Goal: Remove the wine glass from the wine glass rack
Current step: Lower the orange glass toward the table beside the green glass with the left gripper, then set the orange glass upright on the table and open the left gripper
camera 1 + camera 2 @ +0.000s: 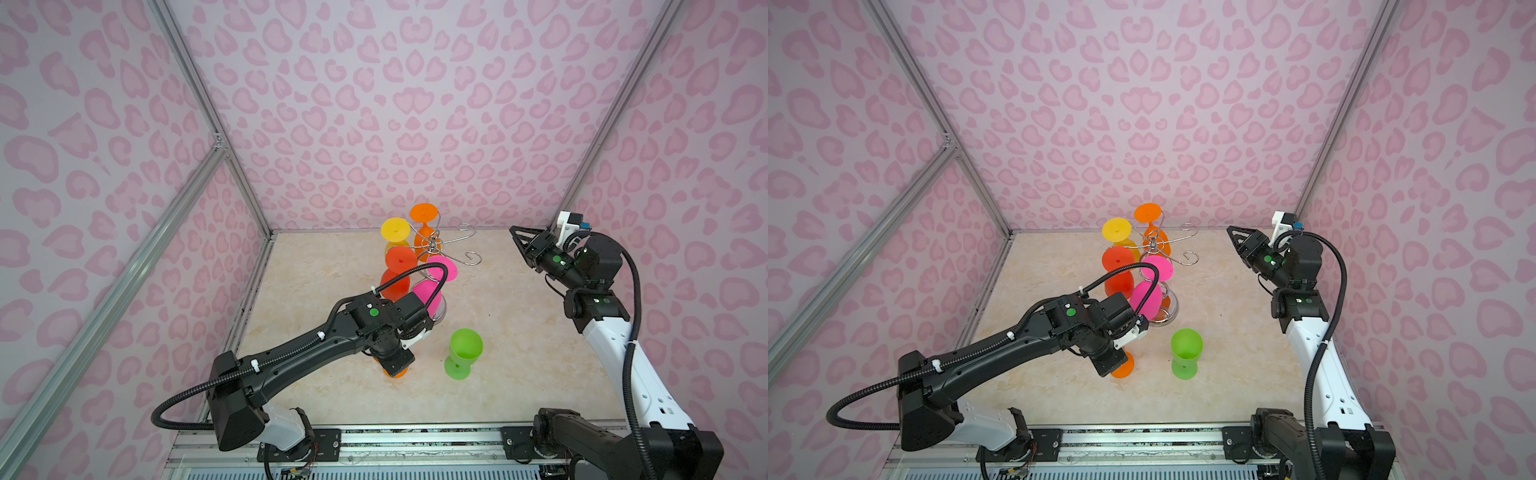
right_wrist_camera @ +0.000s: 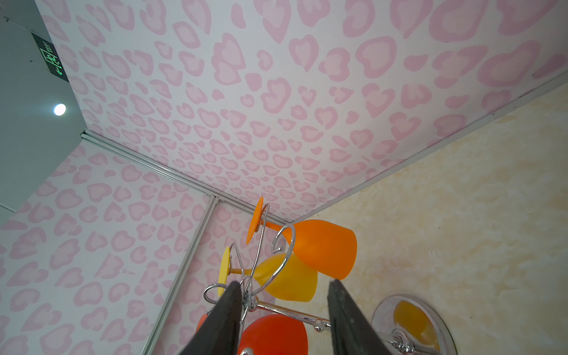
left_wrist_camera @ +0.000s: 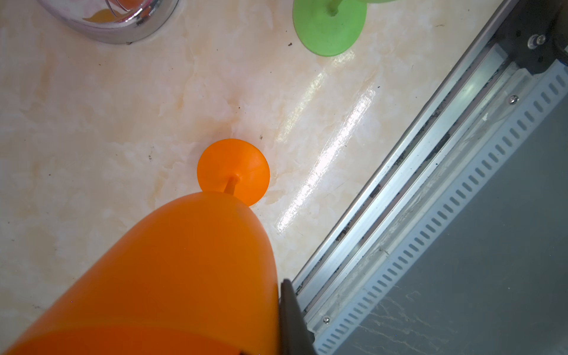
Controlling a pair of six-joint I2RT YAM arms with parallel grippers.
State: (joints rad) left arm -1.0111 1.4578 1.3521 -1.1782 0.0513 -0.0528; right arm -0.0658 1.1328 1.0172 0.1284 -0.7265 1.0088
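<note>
The orange wine glass, now held upright off the rack, will be let go by my left gripper on the marble table (image 1: 409, 374) (image 3: 252, 140), beside the green wine glass.
The chrome wine glass rack (image 1: 432, 245) (image 1: 1152, 243) stands at the back middle of the table. Yellow (image 1: 395, 232), orange (image 1: 423, 214), red-orange (image 1: 400, 259) and pink (image 1: 442, 268) glasses hang from it upside down. My left gripper (image 3: 276, 322) is shut on the rim of an orange wine glass (image 3: 196, 261), held upright off the rack. The glass's foot (image 3: 233, 172) (image 1: 1123, 365) is at or just above the table, in front of the rack. My right gripper (image 1: 515, 232) (image 2: 284, 284) is open and empty, raised at the back right and pointing at the rack.
A green wine glass (image 1: 463, 353) (image 1: 1185, 353) stands upright on the marble table, right of the held glass. The rack's mirrored base (image 3: 113, 27) is close behind. Two bare curled arms (image 1: 471, 253) stick out on its right. Pink walls enclose three sides, and a metal rail (image 3: 399, 215) runs along the front.
</note>
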